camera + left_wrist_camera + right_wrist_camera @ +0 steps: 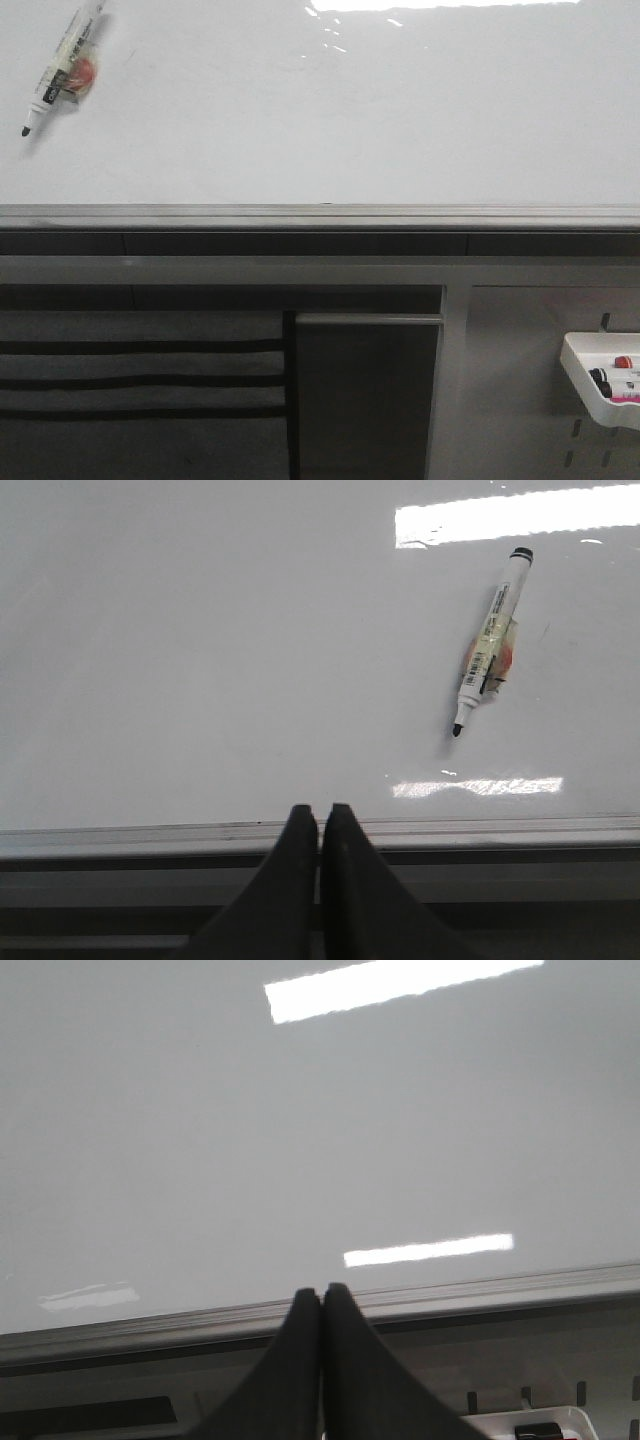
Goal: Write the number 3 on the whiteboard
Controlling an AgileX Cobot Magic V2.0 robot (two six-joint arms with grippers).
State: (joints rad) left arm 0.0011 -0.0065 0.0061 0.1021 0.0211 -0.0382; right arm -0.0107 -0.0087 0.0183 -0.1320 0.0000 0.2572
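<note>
The white marker on the whiteboard is next for my left gripper, which should go to it and close on the marker's lower end (45, 97) (472, 687), just behind its black tip.
The whiteboard (330, 110) is glossy, white and blank; no number 3 shows on it. Its grey lower rail (320, 215) runs across the front view. A white marker (62, 62) with a black uncapped tip lies on the board at the far left, tip toward the rail, with a small orange-red thing beside it. The marker also shows in the left wrist view (488, 645). My left gripper (320, 812) is shut and empty, its tips over the rail. My right gripper (322, 1292) is shut and empty over the rail. Neither gripper shows in the front view.
A small white marker tray (600, 378) holding markers with red, black and pink parts hangs on the grey panel at the lower right. Below the rail are a dark panel (365, 395) and grey slats (140, 390). Light glare (440, 5) lies on the board's far edge.
</note>
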